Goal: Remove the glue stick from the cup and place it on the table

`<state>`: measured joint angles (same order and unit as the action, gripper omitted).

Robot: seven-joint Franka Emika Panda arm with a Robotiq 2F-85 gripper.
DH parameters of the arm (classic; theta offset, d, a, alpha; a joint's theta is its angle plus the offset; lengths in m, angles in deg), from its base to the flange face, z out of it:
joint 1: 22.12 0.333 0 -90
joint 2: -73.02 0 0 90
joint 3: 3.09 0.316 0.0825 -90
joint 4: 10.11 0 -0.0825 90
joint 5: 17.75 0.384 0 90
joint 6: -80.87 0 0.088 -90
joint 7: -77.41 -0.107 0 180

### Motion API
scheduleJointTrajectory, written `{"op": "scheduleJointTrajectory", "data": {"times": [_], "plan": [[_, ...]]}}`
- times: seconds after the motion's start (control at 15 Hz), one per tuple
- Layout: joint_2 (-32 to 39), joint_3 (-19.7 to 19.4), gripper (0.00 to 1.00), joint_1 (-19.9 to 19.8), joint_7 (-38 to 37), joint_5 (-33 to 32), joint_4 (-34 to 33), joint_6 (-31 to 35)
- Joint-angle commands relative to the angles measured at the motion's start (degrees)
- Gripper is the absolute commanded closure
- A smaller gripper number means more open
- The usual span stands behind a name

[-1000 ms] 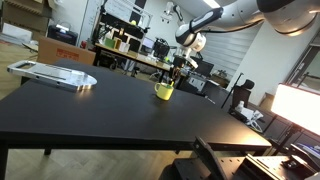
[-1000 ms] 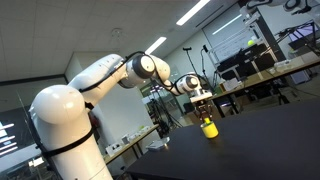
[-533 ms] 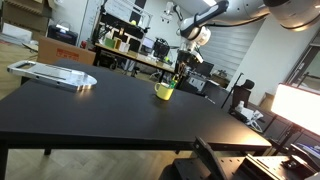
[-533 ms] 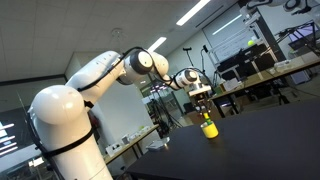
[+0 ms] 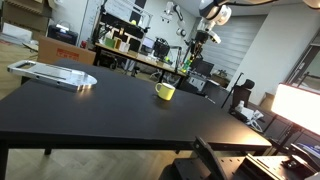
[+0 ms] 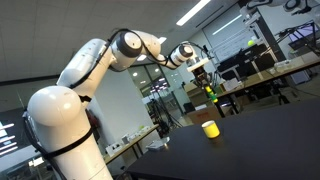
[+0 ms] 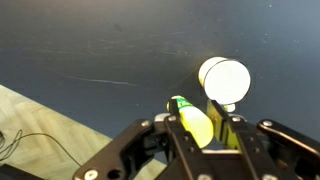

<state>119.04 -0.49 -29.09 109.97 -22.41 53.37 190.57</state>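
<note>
Next, I set the glue stick, which hangs high above the cup now, on the bare black table's edge area [image 5: 222, 116], past the yellow cup from the grey tray, with my gripper.
My gripper [image 7: 200, 125] is shut on the yellow-green glue stick [image 7: 192, 122], which lies between the two black fingers in the wrist view. The yellow cup [image 7: 224, 79] stands on the black table far below, seen from above with a pale, empty-looking inside. In both exterior views the gripper [image 5: 202, 42] [image 6: 208, 82] hangs high above the cup [image 5: 165, 92] [image 6: 210, 128] with the glue stick [image 6: 209, 93] pointing down from its fingers.
A grey tray-like object [image 5: 55, 75] lies at the far left of the black table [image 5: 110, 110]. Cluttered desks and chairs stand behind the table. The table's edge and a light floor [image 7: 40, 125] show at lower left in the wrist view.
The gripper has risen up and sideways from the cup with the glue stick in it. The cup has stayed in place on the table.
</note>
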Motion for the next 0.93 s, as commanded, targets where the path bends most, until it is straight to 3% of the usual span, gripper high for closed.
{"op": "scheduleJointTrajectory", "data": {"times": [0.0,0.4,0.87], "plan": [[-5.12,-2.31,0.92,-4.15,-0.63,0.31,3.53,0.41],[-0.17,-6.28,0.92,-12.85,0.88,1.02,-2.61,-3.55],[11.56,-7.48,0.92,-18.4,0.78,1.06,-11.04,-8.3]]}}
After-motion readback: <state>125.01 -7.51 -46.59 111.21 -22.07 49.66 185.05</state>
